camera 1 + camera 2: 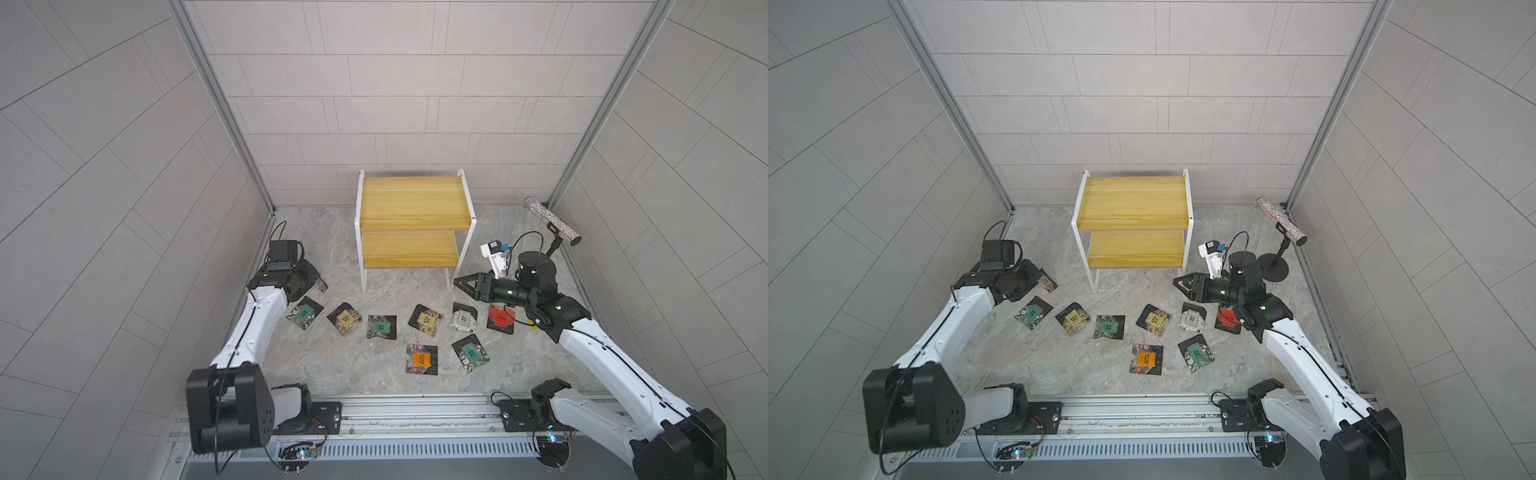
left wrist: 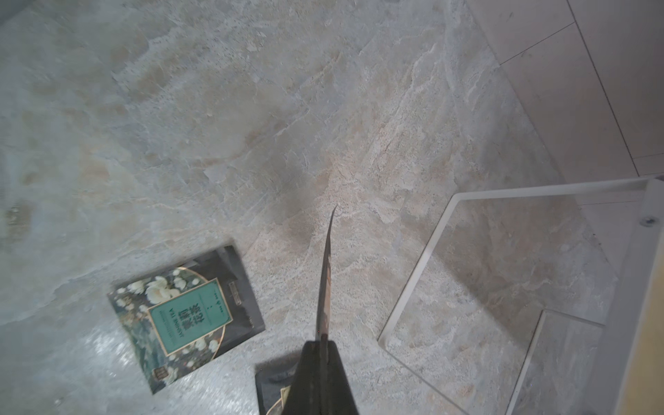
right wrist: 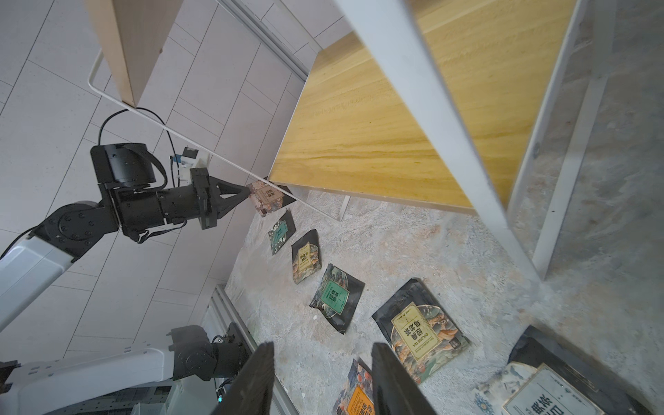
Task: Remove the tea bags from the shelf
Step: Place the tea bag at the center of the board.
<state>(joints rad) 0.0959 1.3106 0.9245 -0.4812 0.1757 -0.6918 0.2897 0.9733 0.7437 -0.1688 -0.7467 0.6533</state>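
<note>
The pinkish-brown tea bag, now held just above the table, will lie on the table [image 1: 321, 276] [image 2: 290, 196] behind the teal tea bag nearest my left gripper after that gripper lets it go.
The shelf [image 1: 411, 208] stands at the back of the table, and both its yellow boards are bare in both top views. My left gripper [image 1: 309, 281] is shut on a pinkish-brown tea bag [image 1: 321, 285] left of the shelf, just above the table. That tea bag [image 2: 325, 287] shows edge-on in the left wrist view and flat [image 3: 266, 196] in the right wrist view. Several tea bags lie on the table in front of the shelf, among them a teal one [image 1: 304, 314], an orange one [image 1: 422, 359] and a red one [image 1: 500, 318]. My right gripper [image 1: 456, 282] hovers open and empty by the shelf's front right leg.
A glittery tube on a black stand [image 1: 552, 222] stands at the back right near the wall. The shelf's white legs [image 2: 413, 284] are close to my right gripper. A metal rail [image 1: 415, 409] runs along the table's front edge. Tiled walls close in the sides and back.
</note>
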